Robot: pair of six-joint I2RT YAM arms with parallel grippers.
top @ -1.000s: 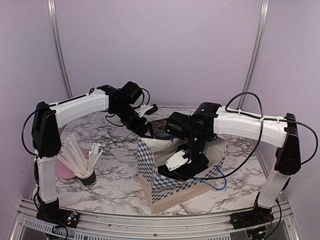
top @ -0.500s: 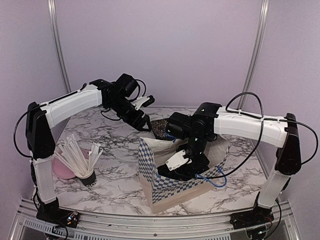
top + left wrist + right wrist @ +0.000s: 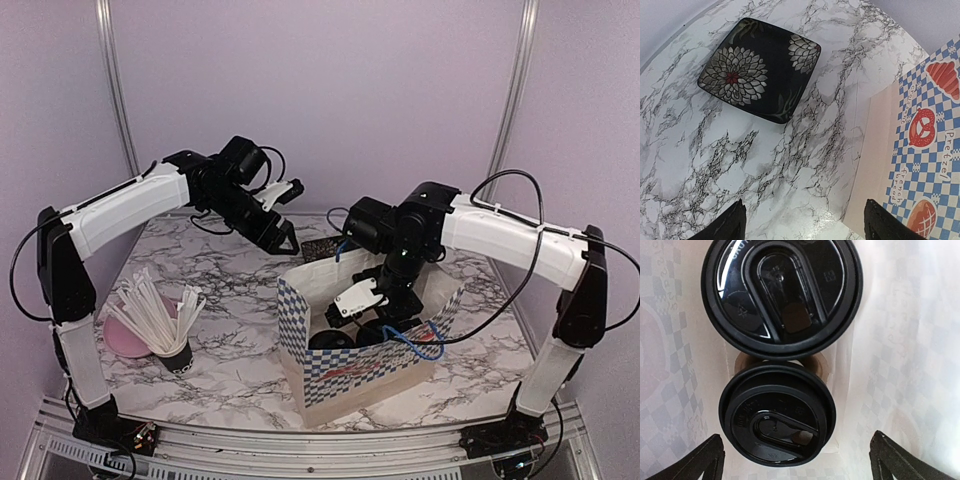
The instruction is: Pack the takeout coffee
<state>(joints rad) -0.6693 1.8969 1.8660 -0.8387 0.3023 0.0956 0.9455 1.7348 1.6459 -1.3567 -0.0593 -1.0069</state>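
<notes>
The robot's left gripper needs to go to the black cup next and close on the upper end of a white stick (image 3: pixel 187 298) closest to the paper bag.
Two takeout coffee cups stand inside the blue-checked paper bag (image 3: pixel 370 365). In the right wrist view only their round black lids show, one farther (image 3: pixel 781 295) and one nearer (image 3: pixel 776 412). A bit of brown cardboard tray (image 3: pixel 819 362) shows between them. Both lids show from above (image 3: pixel 330 341). My right gripper (image 3: pixel 797 467) is open and empty, hanging just above the nearer lid at the bag's mouth (image 3: pixel 378 318). My left gripper (image 3: pixel 805 227) is open and empty, raised over the marble behind the bag (image 3: pixel 283 240).
A black floral square plate (image 3: pixel 760 67) lies on the marble behind the bag (image 3: pixel 920 150), and also shows in the top view (image 3: pixel 322 248). A black cup of white sticks (image 3: pixel 165 330) and a pink item (image 3: pixel 128 342) stand at the left front.
My right gripper has opened inside the bag's mouth, leaving the lidded cups inside. My left arm has lifted and drawn back to the left, away from the bag's rim.
</notes>
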